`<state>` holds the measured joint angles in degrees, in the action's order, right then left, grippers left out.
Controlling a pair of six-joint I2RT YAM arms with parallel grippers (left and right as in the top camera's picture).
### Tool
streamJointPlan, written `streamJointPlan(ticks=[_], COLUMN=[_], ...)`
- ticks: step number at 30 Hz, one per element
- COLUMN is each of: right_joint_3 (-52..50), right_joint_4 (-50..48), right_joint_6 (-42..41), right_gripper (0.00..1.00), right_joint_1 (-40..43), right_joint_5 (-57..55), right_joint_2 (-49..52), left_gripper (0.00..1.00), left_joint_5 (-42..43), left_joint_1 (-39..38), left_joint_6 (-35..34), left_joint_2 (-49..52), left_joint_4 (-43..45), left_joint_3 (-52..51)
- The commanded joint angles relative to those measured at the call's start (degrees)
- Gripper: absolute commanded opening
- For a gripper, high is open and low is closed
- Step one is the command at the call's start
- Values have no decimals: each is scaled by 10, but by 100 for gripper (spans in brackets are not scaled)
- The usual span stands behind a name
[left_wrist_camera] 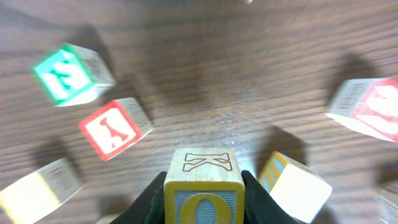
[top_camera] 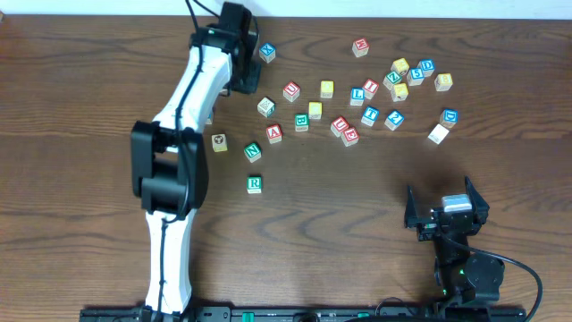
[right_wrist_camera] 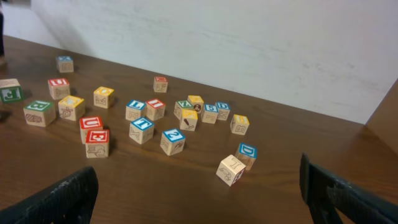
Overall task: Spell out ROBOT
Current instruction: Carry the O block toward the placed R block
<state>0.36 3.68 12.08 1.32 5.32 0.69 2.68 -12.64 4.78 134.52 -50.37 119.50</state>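
Note:
I need to release the yellow O block from my left gripper close beside the green R cube (top_camera: 273,186), on its side toward my right gripper.
My left gripper (left_wrist_camera: 204,190) is shut on a yellow-faced O cube (left_wrist_camera: 204,167), one black finger (left_wrist_camera: 151,200) against each side. From overhead that gripper (top_camera: 242,82) is at the back left and hides the cube. The green R cube (top_camera: 255,184) lies alone left of centre. A green-lettered cube (top_camera: 301,122) and a yellow cube (top_camera: 315,110) sit in the scattered group. A pale cube with a T outline (right_wrist_camera: 231,170) lies nearest my right gripper (right_wrist_camera: 199,193), which stands open with nothing in it, at the front right (top_camera: 444,213).
Several loose cubes are spread across the back (top_camera: 393,89). A green N cube (top_camera: 253,152) and a red-lettered cube (top_camera: 274,134) lie near the R. In the blurred left wrist view a green cube (left_wrist_camera: 71,73), a red one (left_wrist_camera: 115,127) and a yellow one (left_wrist_camera: 292,186) surround the held cube.

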Motion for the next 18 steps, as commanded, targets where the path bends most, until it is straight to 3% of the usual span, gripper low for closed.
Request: streamJointPlan(ticks=[1, 9, 18], right_joint_3=[0, 0, 0], right_joint_4=[3, 3, 3], right_joint_6=[-9, -9, -9], right_gripper=[99, 99, 99], right_joint_1=[2, 2, 2], right_joint_5=[-2, -2, -2], right_joint_2=[-3, -3, -3], left_gripper=[10, 8, 8], left_joint_5=[-1, -1, 2], left_joint_1=[-1, -1, -1], left_joint_6=[1, -68, -172], left_joint_2=[-78, -208, -334], left_joint_4=[-10, -58, -223], left_joint_3=[0, 0, 0])
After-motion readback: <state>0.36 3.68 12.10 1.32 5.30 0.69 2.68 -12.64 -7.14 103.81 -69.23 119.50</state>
